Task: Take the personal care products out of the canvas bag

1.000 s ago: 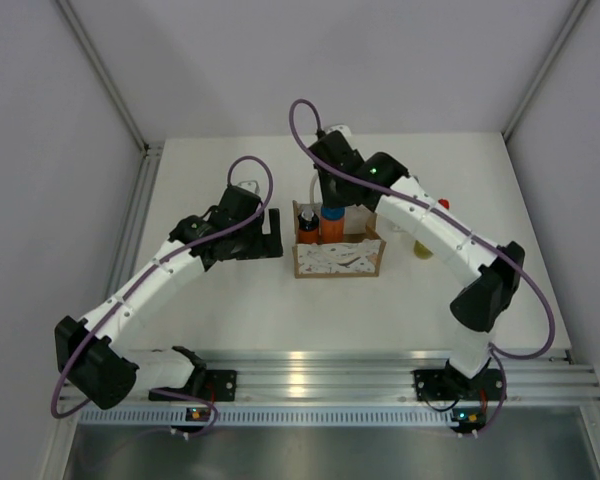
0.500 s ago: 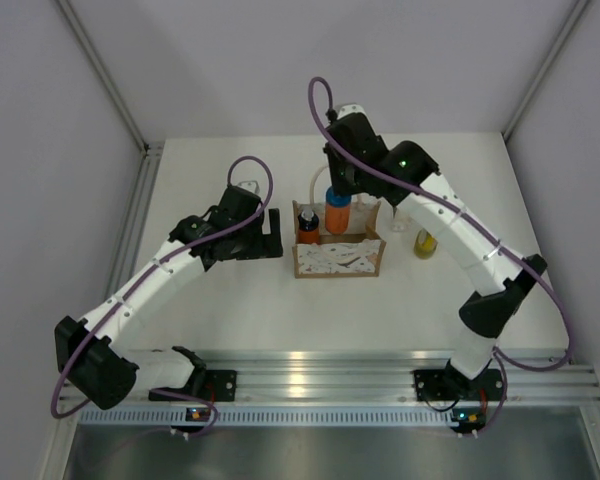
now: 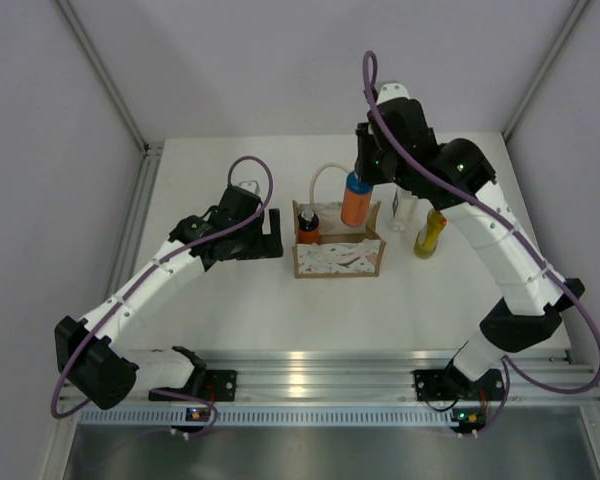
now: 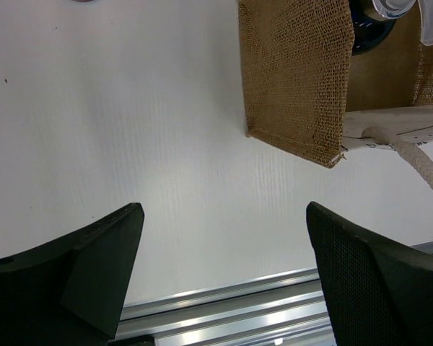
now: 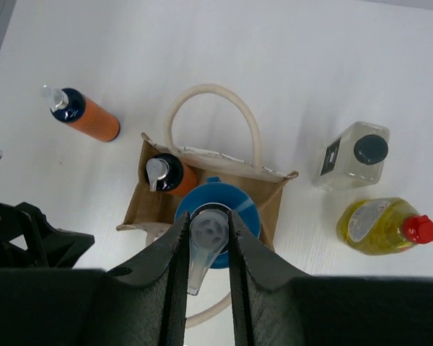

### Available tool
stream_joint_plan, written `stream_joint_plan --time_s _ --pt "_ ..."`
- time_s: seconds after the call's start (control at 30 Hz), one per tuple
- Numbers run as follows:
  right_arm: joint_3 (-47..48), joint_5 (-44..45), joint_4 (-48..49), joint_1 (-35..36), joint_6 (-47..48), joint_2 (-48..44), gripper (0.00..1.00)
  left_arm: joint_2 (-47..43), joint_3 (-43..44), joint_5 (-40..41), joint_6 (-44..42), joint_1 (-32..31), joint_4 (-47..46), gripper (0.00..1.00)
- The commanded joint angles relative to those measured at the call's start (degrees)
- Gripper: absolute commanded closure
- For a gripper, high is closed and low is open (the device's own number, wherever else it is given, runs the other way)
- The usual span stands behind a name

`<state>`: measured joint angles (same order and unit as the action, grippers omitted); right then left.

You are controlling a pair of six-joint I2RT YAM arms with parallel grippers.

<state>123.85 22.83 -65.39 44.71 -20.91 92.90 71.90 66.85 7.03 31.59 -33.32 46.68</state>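
Next, my right gripper sets the orange bottle down on the table [image 3: 409, 267] [image 5: 314, 252] between the canvas bag and the yellow bottle.
The tan canvas bag [image 3: 337, 257] stands mid-table with its rope handle [image 5: 213, 97] looped behind it. My right gripper [image 5: 208, 231] is shut on the pump top of an orange bottle with a blue cap [image 3: 355, 205], which hangs above the bag's right rear corner. A second orange bottle [image 5: 169, 174] stands inside the bag at its left. A third orange bottle [image 5: 86, 119] is on the table left of the bag. The clear bottle with a dark cap [image 3: 400, 212] and the yellow bottle with a red cap [image 3: 428, 237] stand to the bag's right. My left gripper [image 3: 272, 232] hangs open left of the bag [image 4: 296, 79], holding nothing.
An aluminium rail [image 3: 320, 370] runs along the near table edge. Grey walls close in the left, back and right sides. Purple cables loop off both arms.
My right gripper has risen and shifted right, lifting the orange bottle up out of the bag. The left arm has not moved.
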Motion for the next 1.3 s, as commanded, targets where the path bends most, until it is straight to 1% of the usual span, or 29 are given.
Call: stream_joint_plan --time_s 0.0,0.07,0.17,0.37,0.43,0.47,0.57,0.6,0.67,0.87,1.07,1.27 --pt "4.3 2.5 1.4 -2.3 1.0 -5.2 1.00 -0.3 0.2 -0.6 0.6 -0.1 -0.7 0.01" --pt "4.0 2.4 0.3 -4.2 1.1 -6.0 1.00 -0.2 0.3 -0.8 0.7 -0.1 -0.6 0.01" --pt "0.7 2.4 0.4 -7.3 1.0 -8.3 1.00 -0.3 0.5 -0.8 0.6 -0.1 -0.6 0.01" --pt "-8.6 1.5 3.2 -14.2 1.5 -13.7 1.00 0.2 1.4 -0.9 0.6 -0.1 -0.3 0.01" --pt "-14.9 1.0 7.3 -15.9 1.6 -15.7 1.00 0.3 1.7 -0.9 0.5 -0.1 -0.1 0.01" --pt "-17.1 -0.2 8.9 -18.0 1.5 -17.6 1.00 0.3 2.0 -1.0 0.5 -0.1 0.0 0.01" --pt "-28.9 -1.6 15.0 -20.8 1.1 -21.3 1.00 0.5 2.8 -1.1 0.5 -0.1 0.3 0.01" --pt "-30.8 -2.1 17.7 -21.4 1.0 -21.9 1.00 0.6 3.3 -1.1 0.5 -0.1 0.3 0.01" --pt "-36.8 -2.4 20.2 -22.3 0.9 -23.4 1.00 0.7 3.7 -1.3 0.5 -0.1 0.3 0.01" --pt "-49.5 -2.1 28.8 -22.7 1.4 -26.6 1.00 1.3 5.8 -1.2 0.0 -0.2 1.3 0.01" --pt "-59.1 -3.7 36.7 -22.8 2.3 -29.3 1.00 1.8 8.0 -1.1 -0.6 -0.1 1.9 0.01" --pt "-64.6 -3.9 39.0 -22.8 2.4 -30.7 1.00 3.1 12.3 -1.5 -0.8 -0.1 2.9 0.01"
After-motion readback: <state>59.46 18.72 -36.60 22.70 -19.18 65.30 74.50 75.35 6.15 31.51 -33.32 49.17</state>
